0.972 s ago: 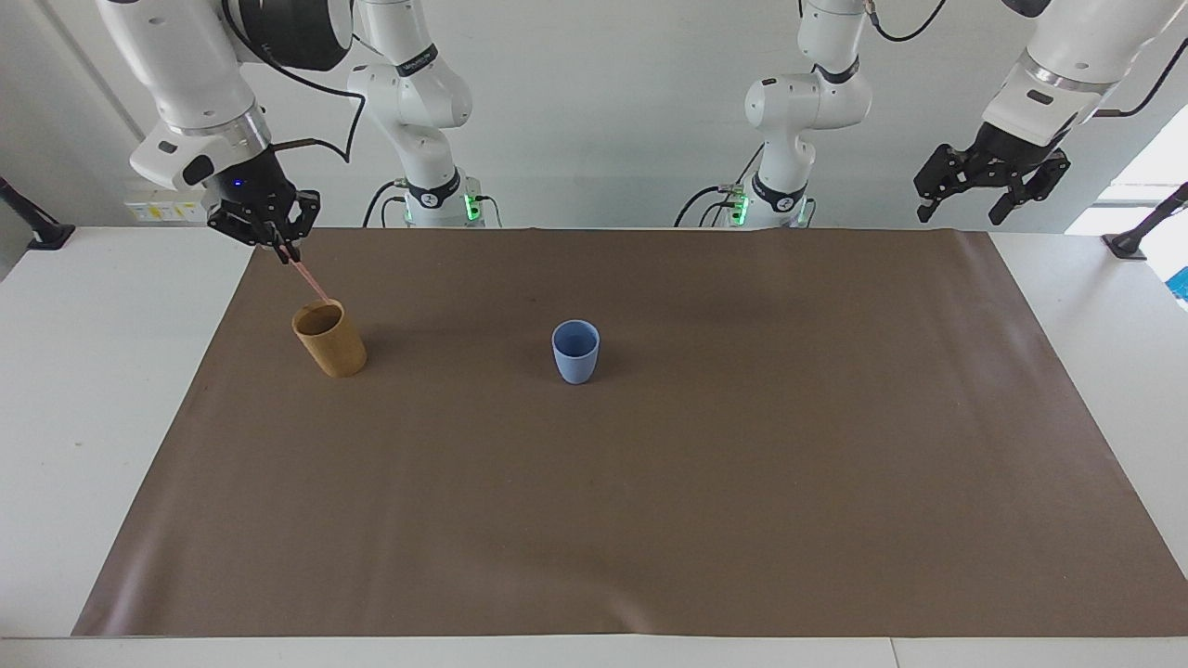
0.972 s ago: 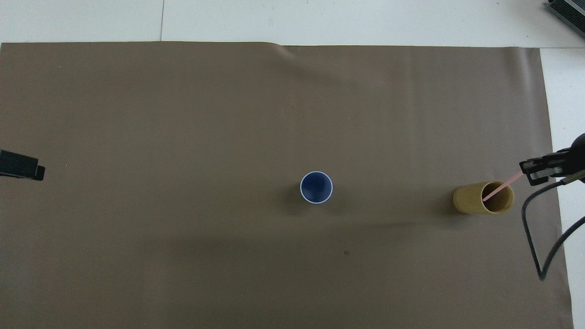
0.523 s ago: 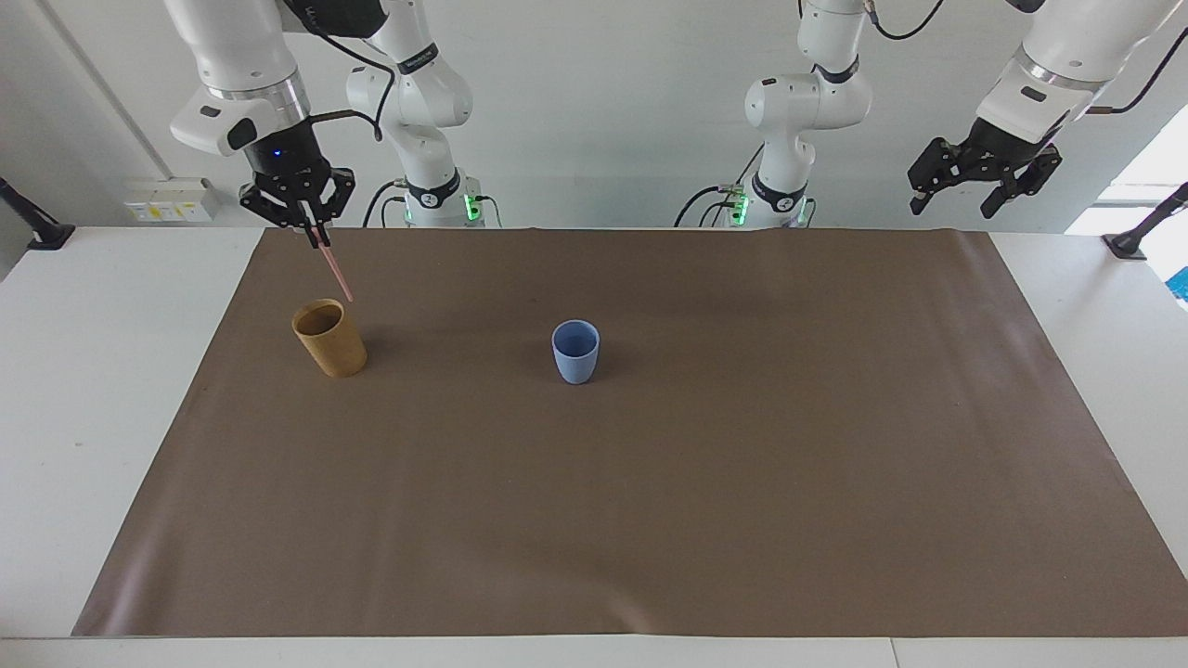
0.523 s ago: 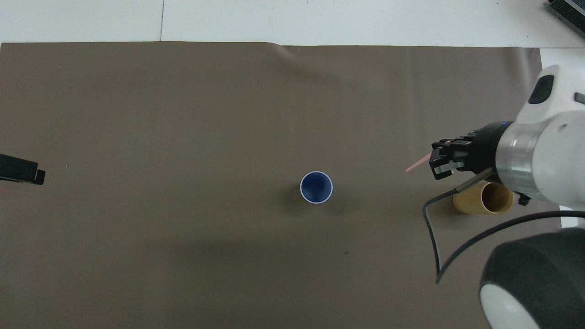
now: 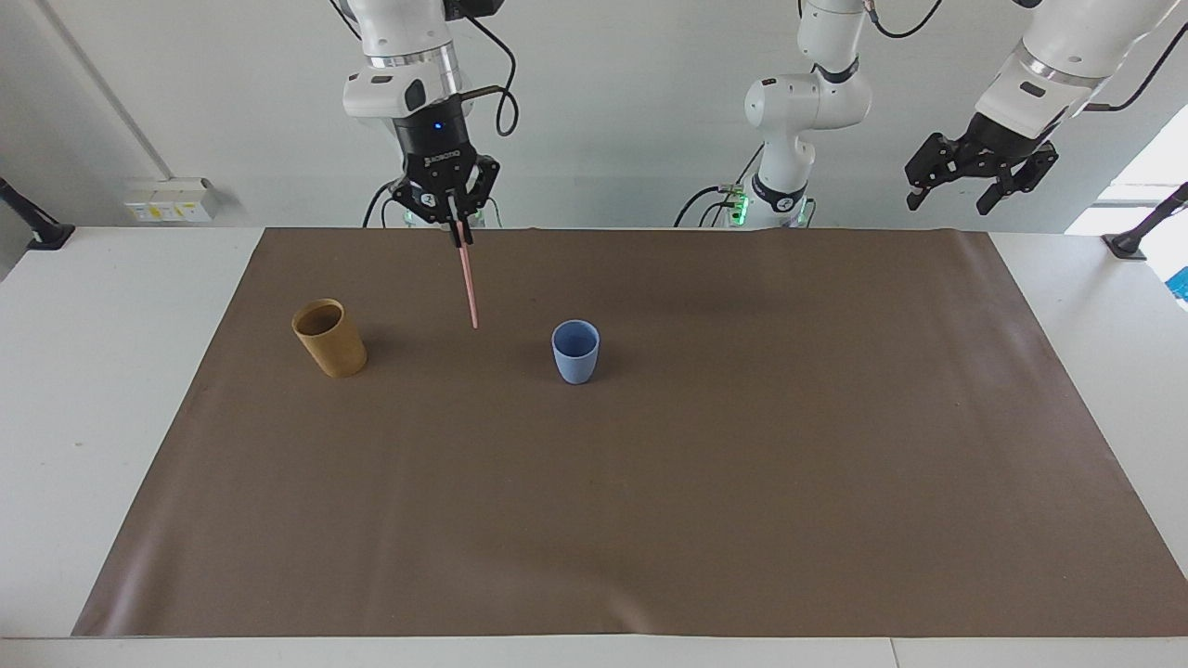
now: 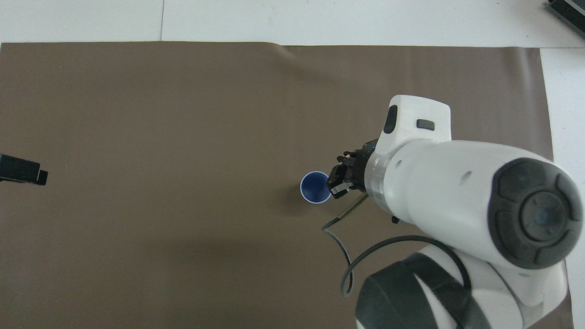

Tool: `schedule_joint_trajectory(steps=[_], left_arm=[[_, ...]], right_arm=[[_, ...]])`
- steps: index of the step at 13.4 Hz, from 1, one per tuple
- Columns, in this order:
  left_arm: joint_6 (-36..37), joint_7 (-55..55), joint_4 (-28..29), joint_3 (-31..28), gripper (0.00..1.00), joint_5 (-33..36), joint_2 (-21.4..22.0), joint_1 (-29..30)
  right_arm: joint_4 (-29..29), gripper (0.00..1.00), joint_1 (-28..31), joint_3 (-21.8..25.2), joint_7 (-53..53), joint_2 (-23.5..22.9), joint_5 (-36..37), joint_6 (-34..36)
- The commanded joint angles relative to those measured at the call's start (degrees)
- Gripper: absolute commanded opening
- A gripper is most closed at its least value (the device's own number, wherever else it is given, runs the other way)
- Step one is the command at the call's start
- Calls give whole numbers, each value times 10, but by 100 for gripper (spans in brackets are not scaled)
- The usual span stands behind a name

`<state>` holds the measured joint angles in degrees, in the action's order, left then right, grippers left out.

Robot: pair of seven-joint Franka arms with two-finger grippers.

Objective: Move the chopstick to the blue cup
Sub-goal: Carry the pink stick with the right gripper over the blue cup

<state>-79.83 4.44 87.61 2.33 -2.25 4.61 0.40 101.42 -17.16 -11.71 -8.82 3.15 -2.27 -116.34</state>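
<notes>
My right gripper needs to release the pale pink chopstick inside the blue cup [image 6: 316, 177], so that it ends up leaning on the blue cup's rim.
My right gripper [image 5: 457, 225] is shut on the top of a pale pink chopstick [image 5: 469, 283]. The chopstick hangs almost upright in the air over the mat, between the tan cup [image 5: 329, 338] and the blue cup [image 5: 575, 351]. The blue cup stands upright near the mat's middle with nothing in it. In the overhead view the right gripper [image 6: 337, 182] overlaps the rim of the blue cup [image 6: 312, 188], and the arm hides the chopstick and the tan cup. My left gripper [image 5: 958, 190] waits open, raised above the left arm's end of the table.
A brown mat [image 5: 650, 520] covers most of the white table [image 5: 83, 390]. The tan cup stands upright toward the right arm's end. Only the tip of the left gripper [image 6: 22, 169] shows at the overhead view's edge.
My right gripper has lifted the chopstick out of the tan cup and carried it toward the blue cup. The left gripper has hardly moved.
</notes>
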Motion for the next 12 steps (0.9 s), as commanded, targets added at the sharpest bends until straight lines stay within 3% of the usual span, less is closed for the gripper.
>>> schedule_joint_trajectory(steps=[1, 6, 8, 9, 10, 11, 12], left_arm=[[8, 3, 7, -4, 100, -7, 11, 0], [8, 3, 7, -8, 100, -6, 11, 5], [9, 3, 7, -7, 100, -6, 11, 4], [9, 3, 7, -7, 100, -6, 11, 4], [9, 3, 7, -8, 100, -6, 11, 5], [8, 3, 7, -8, 100, -6, 11, 5], [9, 3, 7, -8, 100, -6, 11, 5]], right_arm=[[31, 0, -27, 2, -8, 0, -14, -35], [68, 0, -38, 2, -26, -19, -14, -92], [85, 0, -38, 2, -34, -10, -14, -77], [97, 6, -38, 2, -50, -6, -14, -76], [102, 18, -38, 2, -58, -5, -14, -76], [103, 51, -38, 2, -60, -5, -14, -77], [103, 69, -38, 2, -66, -7, -14, -77]])
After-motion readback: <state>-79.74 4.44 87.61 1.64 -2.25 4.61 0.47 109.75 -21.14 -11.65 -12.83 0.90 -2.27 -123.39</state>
